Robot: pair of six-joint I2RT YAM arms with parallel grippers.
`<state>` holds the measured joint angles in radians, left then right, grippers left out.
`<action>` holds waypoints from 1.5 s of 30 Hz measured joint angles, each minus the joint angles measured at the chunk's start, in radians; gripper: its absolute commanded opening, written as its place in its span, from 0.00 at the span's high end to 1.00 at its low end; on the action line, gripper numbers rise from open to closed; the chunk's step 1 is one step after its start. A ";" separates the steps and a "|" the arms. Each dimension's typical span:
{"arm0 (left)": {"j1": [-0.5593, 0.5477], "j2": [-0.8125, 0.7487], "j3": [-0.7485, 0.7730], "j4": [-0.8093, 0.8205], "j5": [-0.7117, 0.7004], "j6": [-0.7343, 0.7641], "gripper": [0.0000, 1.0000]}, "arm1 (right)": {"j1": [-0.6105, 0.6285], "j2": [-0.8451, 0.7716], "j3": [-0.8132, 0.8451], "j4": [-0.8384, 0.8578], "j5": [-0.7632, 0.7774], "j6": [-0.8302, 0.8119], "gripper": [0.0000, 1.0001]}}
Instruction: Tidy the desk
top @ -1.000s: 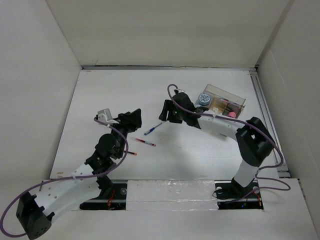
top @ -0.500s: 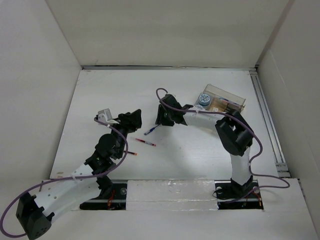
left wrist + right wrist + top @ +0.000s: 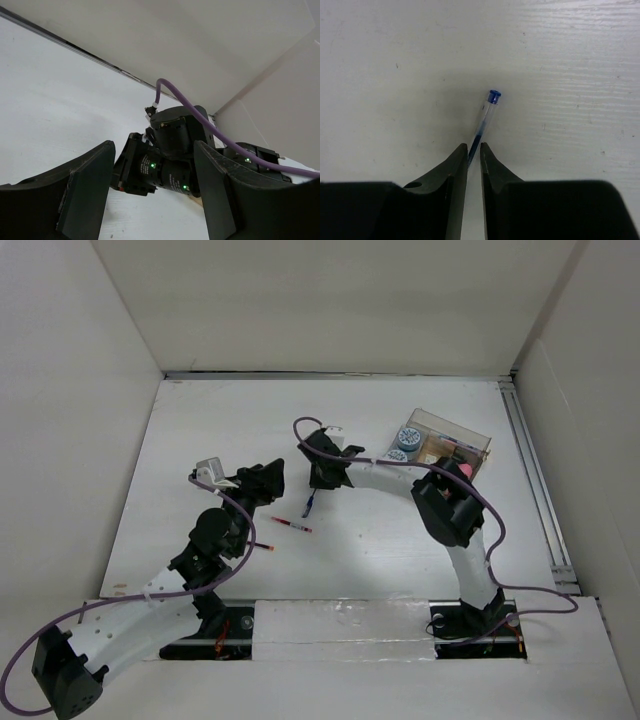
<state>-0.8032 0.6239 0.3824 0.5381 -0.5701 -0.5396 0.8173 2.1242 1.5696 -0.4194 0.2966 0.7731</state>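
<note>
My right gripper should open wider before it closes again, as the blue pen still lies slantwise beneath its nearly shut fingertips, and then pinch the pen's body (image 3: 473,154) in line with the fingers before it carries the pen to the tray.
The white desk (image 3: 200,430) fills the top view. My right gripper (image 3: 318,478) is near its middle, nearly shut just over a blue pen (image 3: 309,505). In the right wrist view the clear blue pen (image 3: 486,114) lies slantwise beneath the gripper's fingertips, not yet pinched, the blue cap pointing away over the desk (image 3: 570,60). My left gripper (image 3: 268,478) is open and empty just left of the pen. In the left wrist view its gripper (image 3: 152,150) frames the right arm's wrist (image 3: 172,165). A red pen (image 3: 291,525) lies just below the blue pen.
A clear plastic compartment tray (image 3: 478,441) stands at the back right with a patterned tape roll (image 3: 408,436) and small items in it. A short red-tipped pen (image 3: 262,546) lies beside the left arm. Metal rails (image 3: 528,460) run along the desk's right edge.
My right gripper has moved left toward the left gripper, elbow swinging inward. The blue pen has turned from a diagonal to nearly upright in the top view. The left arm has not moved.
</note>
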 measured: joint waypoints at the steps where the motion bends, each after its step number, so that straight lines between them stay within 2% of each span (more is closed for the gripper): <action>1: 0.000 0.000 0.000 0.001 0.002 0.000 0.40 | 0.001 0.007 0.013 -0.010 0.018 -0.003 0.79; 2: 0.000 0.000 0.000 0.002 0.005 -0.001 0.40 | 0.002 0.012 0.021 -0.017 0.034 -0.006 0.79; 4: 0.000 0.000 0.000 0.004 0.009 -0.001 0.40 | 0.001 0.013 0.024 -0.023 0.063 -0.016 0.70; 6: 0.000 0.001 0.000 0.003 0.013 -0.001 0.40 | 0.001 0.013 0.027 -0.028 0.077 -0.027 0.52; 9: 0.000 0.000 0.000 0.004 0.013 -0.001 0.40 | 0.000 0.013 0.032 -0.045 0.081 -0.044 0.48; 14: 0.000 -0.018 -0.001 0.001 0.007 -0.001 0.40 | 0.009 -0.009 -0.018 -0.027 0.058 -0.063 0.56; 19: 0.000 -0.059 -0.002 0.003 -0.016 -0.002 0.41 | 0.011 -0.029 -0.048 -0.019 -0.001 -0.064 0.68; 21: 0.000 -0.075 -0.009 0.003 -0.030 -0.002 0.41 | 0.013 -0.029 -0.048 -0.016 -0.024 -0.068 0.85; 23: 0.000 -0.091 -0.017 0.000 -0.042 -0.003 0.41 | 0.016 -0.029 -0.053 -0.009 -0.036 -0.074 0.97; 24: 0.000 -0.097 -0.020 0.001 -0.044 -0.004 0.41 | 0.015 -0.031 -0.056 -0.003 -0.035 -0.079 0.99; 28: 0.000 -0.099 -0.027 0.004 -0.049 -0.004 0.41 | 0.000 -0.080 -0.122 0.034 -0.048 -0.102 1.00; 32: 0.000 -0.072 -0.027 0.003 -0.046 -0.005 0.41 | -0.054 -0.211 -0.177 0.031 -0.052 -0.154 1.00; 35: 0.000 -0.056 -0.027 0.003 -0.045 -0.005 0.41 | -0.116 -0.336 -0.177 0.063 0.000 -0.210 1.00; 38: 0.000 -0.054 -0.027 0.003 -0.039 -0.005 0.41 | -0.195 -0.450 -0.182 0.138 0.121 -0.276 1.00; 42: 0.000 -0.064 -0.028 0.005 -0.028 -0.005 0.41 | -0.315 -0.562 -0.333 0.408 0.354 -0.419 1.00; 45: 0.000 -0.072 -0.035 0.022 -0.025 -0.004 0.41 | -0.409 -0.536 -0.446 0.635 0.439 -0.563 1.00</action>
<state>-0.8032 0.5518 0.3470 0.5602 -0.5949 -0.5438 0.4084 1.5887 1.1236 0.2153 0.7353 0.2096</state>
